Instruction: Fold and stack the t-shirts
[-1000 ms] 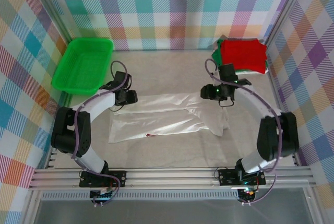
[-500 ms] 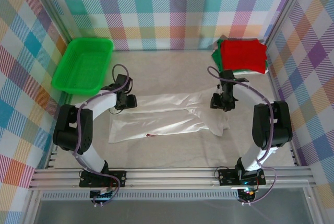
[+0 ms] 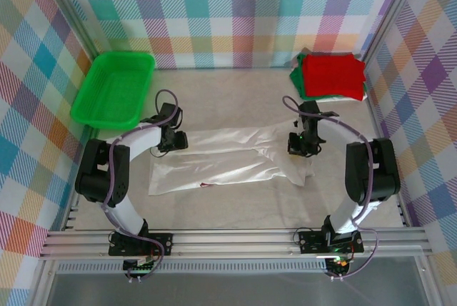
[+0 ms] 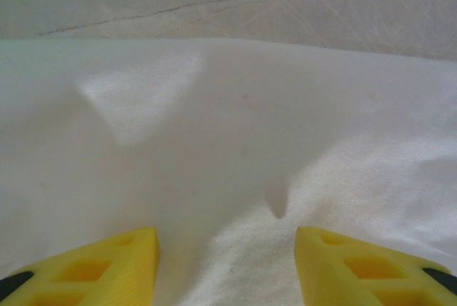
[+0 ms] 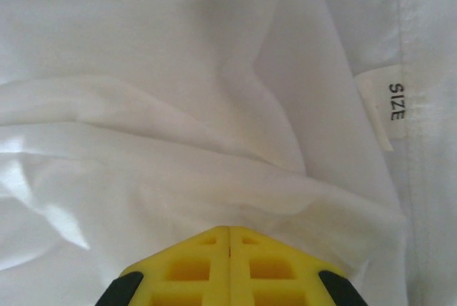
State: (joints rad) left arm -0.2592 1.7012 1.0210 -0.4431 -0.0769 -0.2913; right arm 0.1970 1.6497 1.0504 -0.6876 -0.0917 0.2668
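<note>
The white t-shirt lies crosswise, my right gripper on the fold by the SIZE label; next I regrasp the t-shirt's far edge point(image 3: 275, 127) and turn it lengthwise.
The white t-shirt point(image 3: 228, 160) lies flat across the middle of the table as a long, lengthwise-folded band. A small red mark shows at its near edge. My left gripper point(image 3: 177, 140) hovers open over the shirt's far-left edge, and white cloth point(image 4: 235, 142) fills the space between its yellow fingers point(image 4: 114, 267). At the shirt's right end my right gripper point(image 3: 300, 148) is shut. Its yellow fingertips point(image 5: 228, 229) meet on a raised fold of the white cloth point(image 5: 178, 170), beside the SIZE label point(image 5: 395, 103). A folded red t-shirt point(image 3: 332, 74) sits on a green one point(image 3: 296, 78) at the back right.
A green plastic tray point(image 3: 114, 88) stands at the back left. Checked walls close in the table on three sides. The aluminium rail point(image 3: 228, 238) with both arm bases runs along the near edge.
My right gripper swung from above the shirt's right end down onto it and closed its fingers. The left gripper shifted only slightly and stayed open.
</note>
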